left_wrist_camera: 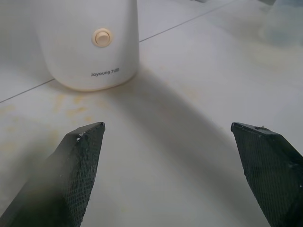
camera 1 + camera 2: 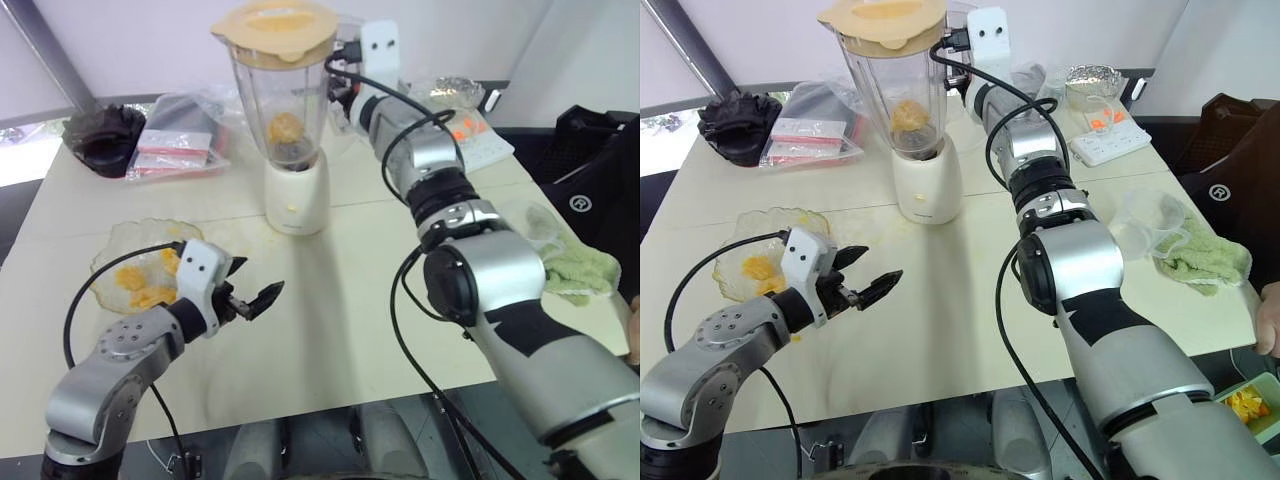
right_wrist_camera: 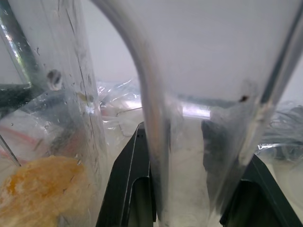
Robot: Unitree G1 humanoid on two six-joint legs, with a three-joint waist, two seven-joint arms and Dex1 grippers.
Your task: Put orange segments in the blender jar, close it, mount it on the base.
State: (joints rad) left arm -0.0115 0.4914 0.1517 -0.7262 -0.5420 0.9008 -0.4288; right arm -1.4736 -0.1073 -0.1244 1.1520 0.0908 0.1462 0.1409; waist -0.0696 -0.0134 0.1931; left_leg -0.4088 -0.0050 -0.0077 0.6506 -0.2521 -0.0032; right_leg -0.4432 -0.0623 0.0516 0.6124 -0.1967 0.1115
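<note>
I should release the clear blender jar upright on top of the cream base (image 2: 300,166) with my right gripper.
The clear blender jar (image 2: 280,100) is held tilted over the cream base (image 2: 297,195) at the middle back of the table, not yet seated, with a cream lid (image 2: 275,28) on top. Orange segments (image 2: 285,127) lie inside it near the bottom. My right gripper (image 3: 175,127) reaches to the jar's side handle (image 3: 156,118), its two black fingers closed on either side of the handle. More orange segments (image 2: 145,285) lie on a clear plate (image 2: 110,250) at the front left. My left gripper (image 2: 260,277) hovers open and empty over the table beside that plate, pointing toward the base (image 1: 90,42).
A black object (image 2: 105,135) and plastic bags (image 2: 180,140) lie at the back left. A power strip (image 2: 1108,140), a clear beaker (image 2: 1152,218) and a green cloth (image 2: 1205,258) sit at the right. A person's hand (image 2: 1268,320) shows at the right edge.
</note>
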